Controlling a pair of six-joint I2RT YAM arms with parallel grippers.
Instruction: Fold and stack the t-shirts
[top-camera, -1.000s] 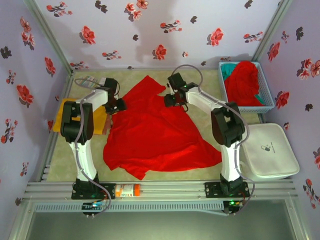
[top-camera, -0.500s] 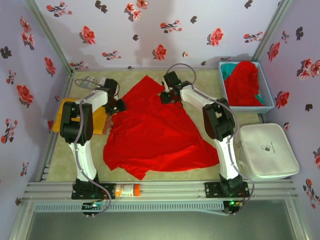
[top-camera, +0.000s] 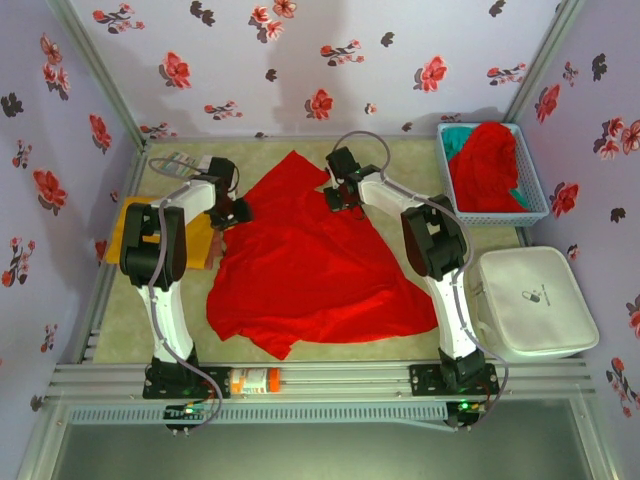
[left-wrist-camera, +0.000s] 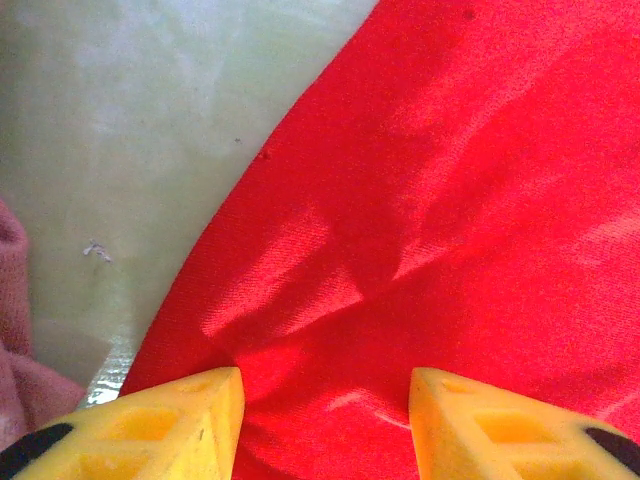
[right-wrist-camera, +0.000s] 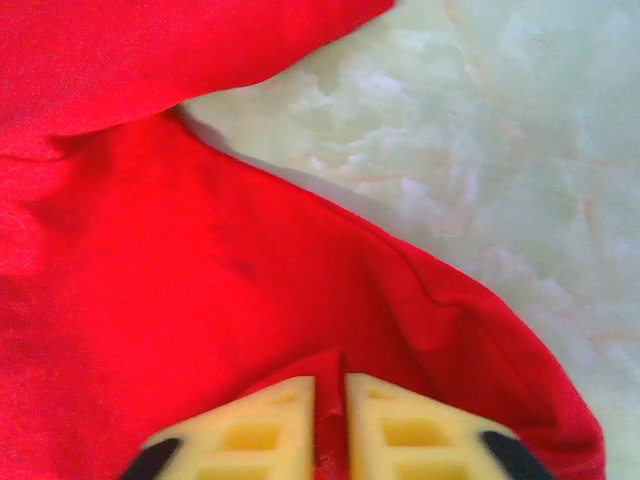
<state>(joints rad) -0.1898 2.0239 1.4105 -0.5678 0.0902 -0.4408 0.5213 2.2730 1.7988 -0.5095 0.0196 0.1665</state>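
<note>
I can see my right gripper pinching a raised fold inside the red t-shirt's bunched side, so next I will keep hold of that fold and pull it toward the basket to spread the t-shirt out.
A large bright red t-shirt (top-camera: 310, 265) lies spread and rumpled across the middle of the table. My left gripper (top-camera: 236, 212) rests at its left edge. In the left wrist view it (left-wrist-camera: 325, 400) stands open, its yellow fingers (left-wrist-camera: 185, 420) apart with red cloth (left-wrist-camera: 430, 200) lying loose between them. My right gripper (top-camera: 339, 197) sits at the shirt's far right edge. It (right-wrist-camera: 330, 425) is shut, pinching a raised fold of the red shirt (right-wrist-camera: 200, 280). An orange-yellow t-shirt (top-camera: 128, 228) lies folded at the left. More t-shirts, red (top-camera: 488, 160) and teal (top-camera: 462, 135), fill the basket.
The blue mesh basket (top-camera: 497, 217) stands at the back right corner. A white zip case (top-camera: 535, 300) lies in front of it. An orange bottle (top-camera: 255, 380) rests on the front rail. Pale green table (right-wrist-camera: 480, 150) shows beyond the shirt's hem. Walls close in on three sides.
My right gripper slid a little left along the shirt's far edge and closed on a fold of red cloth. My left arm and gripper stayed as they were.
</note>
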